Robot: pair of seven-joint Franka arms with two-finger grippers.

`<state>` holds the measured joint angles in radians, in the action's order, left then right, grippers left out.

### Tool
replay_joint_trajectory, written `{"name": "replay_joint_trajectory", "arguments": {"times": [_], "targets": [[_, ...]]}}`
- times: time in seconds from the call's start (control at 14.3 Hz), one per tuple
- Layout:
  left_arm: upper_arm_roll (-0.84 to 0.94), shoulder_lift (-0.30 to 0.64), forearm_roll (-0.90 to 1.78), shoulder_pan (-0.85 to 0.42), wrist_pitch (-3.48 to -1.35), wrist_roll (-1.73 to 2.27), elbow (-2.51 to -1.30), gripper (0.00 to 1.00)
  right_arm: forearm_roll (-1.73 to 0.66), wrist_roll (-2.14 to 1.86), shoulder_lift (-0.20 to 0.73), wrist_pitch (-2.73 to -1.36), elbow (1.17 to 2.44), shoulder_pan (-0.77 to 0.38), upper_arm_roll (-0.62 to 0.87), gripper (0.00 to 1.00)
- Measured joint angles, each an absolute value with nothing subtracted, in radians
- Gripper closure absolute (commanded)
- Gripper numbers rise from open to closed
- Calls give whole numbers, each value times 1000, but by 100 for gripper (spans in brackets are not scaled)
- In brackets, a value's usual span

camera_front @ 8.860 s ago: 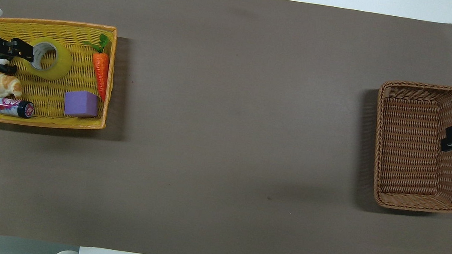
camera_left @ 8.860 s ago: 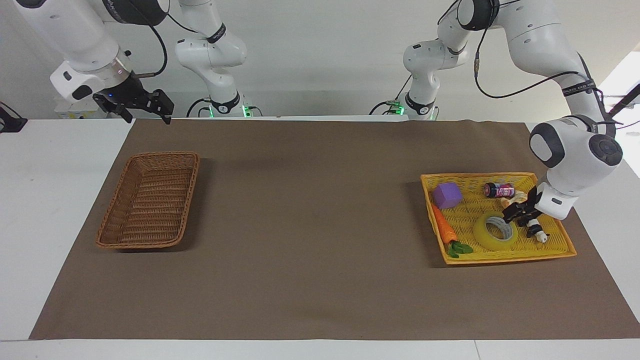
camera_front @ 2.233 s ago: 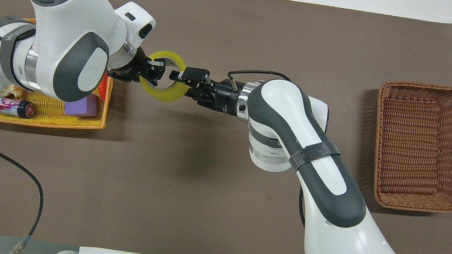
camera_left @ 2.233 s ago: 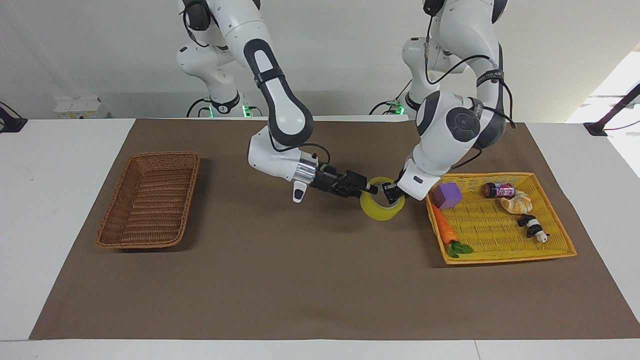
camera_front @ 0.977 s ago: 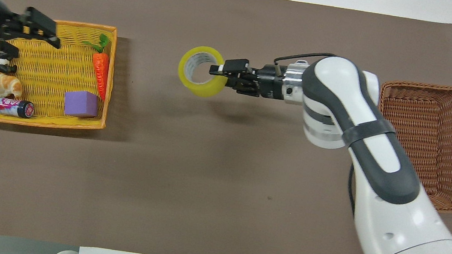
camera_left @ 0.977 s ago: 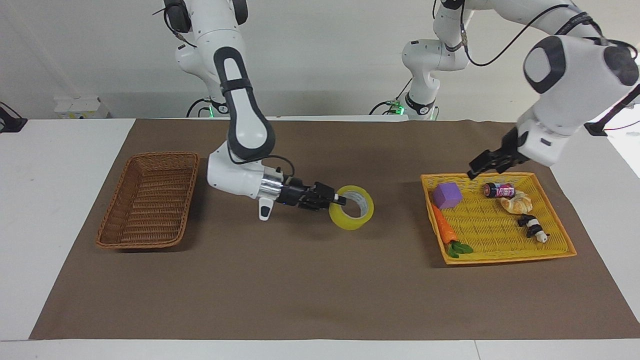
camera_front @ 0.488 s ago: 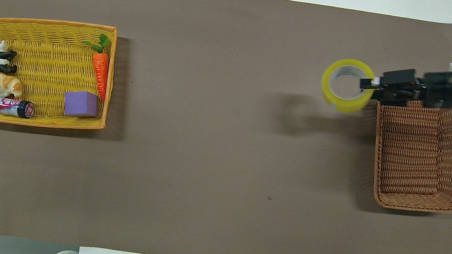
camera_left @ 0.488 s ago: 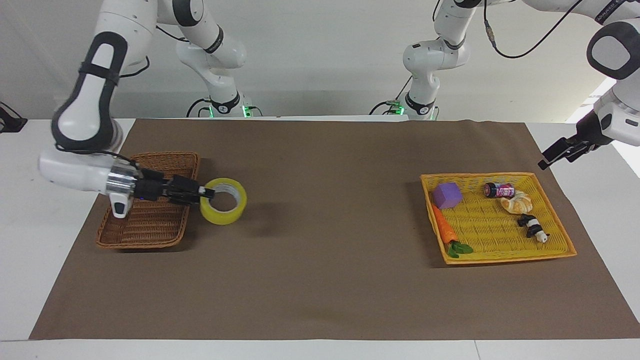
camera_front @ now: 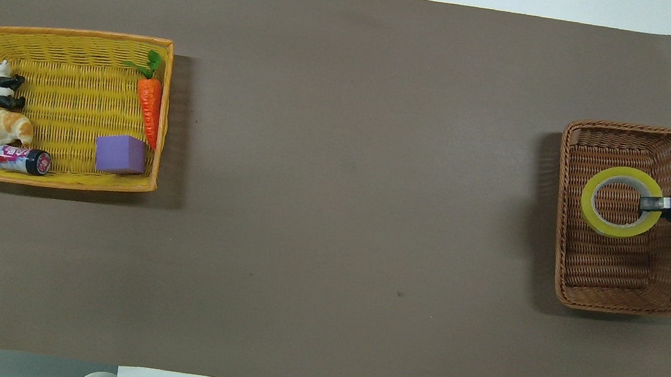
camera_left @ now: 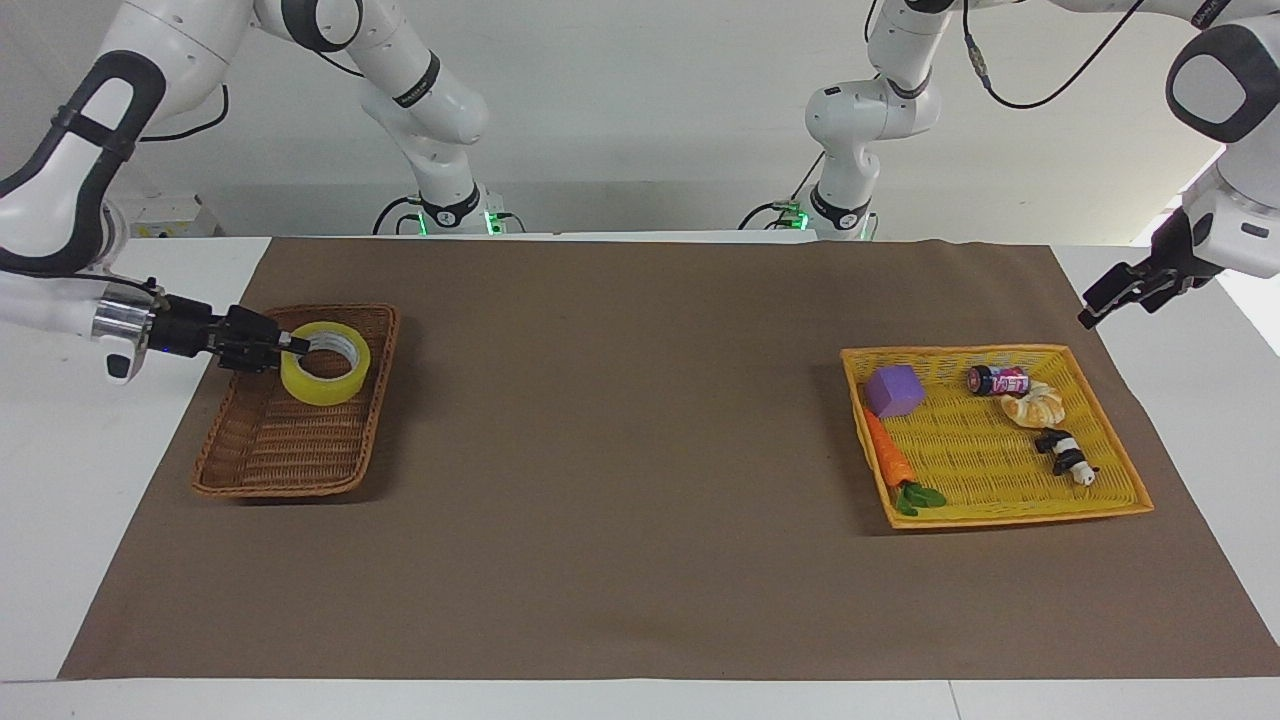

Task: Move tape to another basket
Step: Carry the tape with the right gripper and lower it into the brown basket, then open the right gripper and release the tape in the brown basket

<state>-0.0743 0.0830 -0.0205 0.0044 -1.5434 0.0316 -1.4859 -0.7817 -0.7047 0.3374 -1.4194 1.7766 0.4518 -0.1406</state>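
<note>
My right gripper should release the tape on the middle of the brown wicker basket's bottom (camera_front: 625, 221).
The tape (camera_left: 322, 386), a yellow ring with a white core, hangs roughly flat over about the middle of the brown wicker basket (camera_left: 285, 460). My right gripper (camera_left: 287, 346) is shut on the ring's wall, coming in from the right arm's end of the table. From overhead, the tape (camera_front: 615, 230) sits inside the outline of the basket (camera_front: 617, 293), with the right gripper (camera_front: 654, 203) at its rim. The tape is held clear of the basket floor. My left gripper (camera_left: 1097, 308) is open and holds nothing, raised over the left arm's end of the table.
The yellow basket (camera_left: 1010, 512) near the left arm's end holds a purple cube (camera_left: 894, 390), a carrot (camera_left: 887, 455), a can (camera_left: 998, 380), a croissant (camera_left: 1035, 403) and a panda figure (camera_left: 1066, 457). A brown mat (camera_left: 620, 450) covers the table between the baskets.
My right gripper has carried the tape, earlier in the yellow basket, to over the inside of the brown basket. The left gripper has moved up.
</note>
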Motion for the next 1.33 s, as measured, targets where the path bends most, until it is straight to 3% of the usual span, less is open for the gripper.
{"name": "replay_joint_trajectory", "arguments": {"times": [0.28,0.63,0.7,0.77,0.84,1.12,1.33], "targets": [[-72,11,-52,-48,-1450,33,-1487,0,-739,-726,346,-1456,1786,471,-140,100],[-80,10,-53,-43,-1447,33,-1501,0,-704,-843,406,-1529,1813,497,-140,98],[-80,10,-53,-43,-1447,33,-1501,0,-696,-850,409,-1542,1817,499,-140,74],[-80,10,-53,-43,-1447,33,-1501,0,-681,-853,409,-1548,1817,500,-140,20],[-80,10,-53,-43,-1447,33,-1501,0,-668,-854,407,-1550,1815,500,-139,0],[-79,13,-53,-44,-1448,33,-1519,0,-535,-856,368,-1636,1797,452,-123,0],[-75,13,-53,-48,-1449,33,-1527,0,-360,-848,265,-1696,1766,343,-121,0]]}}
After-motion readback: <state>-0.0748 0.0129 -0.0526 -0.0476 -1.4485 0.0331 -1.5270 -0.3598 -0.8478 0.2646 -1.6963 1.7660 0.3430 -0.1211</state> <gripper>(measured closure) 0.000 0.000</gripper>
